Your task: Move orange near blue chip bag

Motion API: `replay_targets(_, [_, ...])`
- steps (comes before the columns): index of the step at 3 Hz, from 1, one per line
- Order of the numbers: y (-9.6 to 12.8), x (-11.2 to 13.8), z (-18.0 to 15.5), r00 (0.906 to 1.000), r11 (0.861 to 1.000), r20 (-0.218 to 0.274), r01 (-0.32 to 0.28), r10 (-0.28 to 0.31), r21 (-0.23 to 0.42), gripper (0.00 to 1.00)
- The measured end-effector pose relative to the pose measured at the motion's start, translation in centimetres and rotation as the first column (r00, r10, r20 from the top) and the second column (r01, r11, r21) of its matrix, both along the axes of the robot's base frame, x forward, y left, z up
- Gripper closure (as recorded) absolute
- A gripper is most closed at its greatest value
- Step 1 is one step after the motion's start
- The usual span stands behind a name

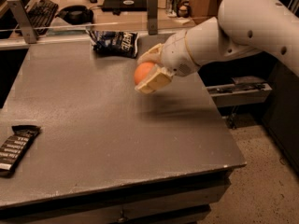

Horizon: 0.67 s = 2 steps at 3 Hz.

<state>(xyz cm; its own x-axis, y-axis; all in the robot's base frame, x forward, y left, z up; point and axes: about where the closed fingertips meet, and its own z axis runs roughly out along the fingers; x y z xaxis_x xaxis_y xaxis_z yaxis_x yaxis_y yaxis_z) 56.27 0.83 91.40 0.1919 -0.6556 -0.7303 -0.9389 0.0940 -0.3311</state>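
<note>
I will release the orange, now lifted above the table, on the grey table [143, 50], against the blue chip bag's end nearest my arm.
The orange [142, 72] is a round bright orange fruit held between the cream fingers [154, 80] of my gripper [148, 70], lifted above the grey table [93, 125] at its right middle. The gripper is shut on the orange and reaches in from the right on a white arm. The blue chip bag [115, 42] is a crinkled dark blue bag with white lettering, lying at the table's back edge, up and to the left of the gripper and apart from it.
A long dark brown bar wrapper [15, 147] lies at the table's front left edge. Behind the table is a desk with a keyboard [36, 11], a headset and cans. The table's right edge drops to a speckled floor.
</note>
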Motion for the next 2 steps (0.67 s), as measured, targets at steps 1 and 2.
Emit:
replay_targets(1, [0.3,6.6,0.2,0.9977,1.0,0.067,0.008,-0.009,0.016,1.0])
replay_targets(2, [1.0,12.1,0.3,0.9941,0.999,0.108,0.01,-0.015,0.041,1.0])
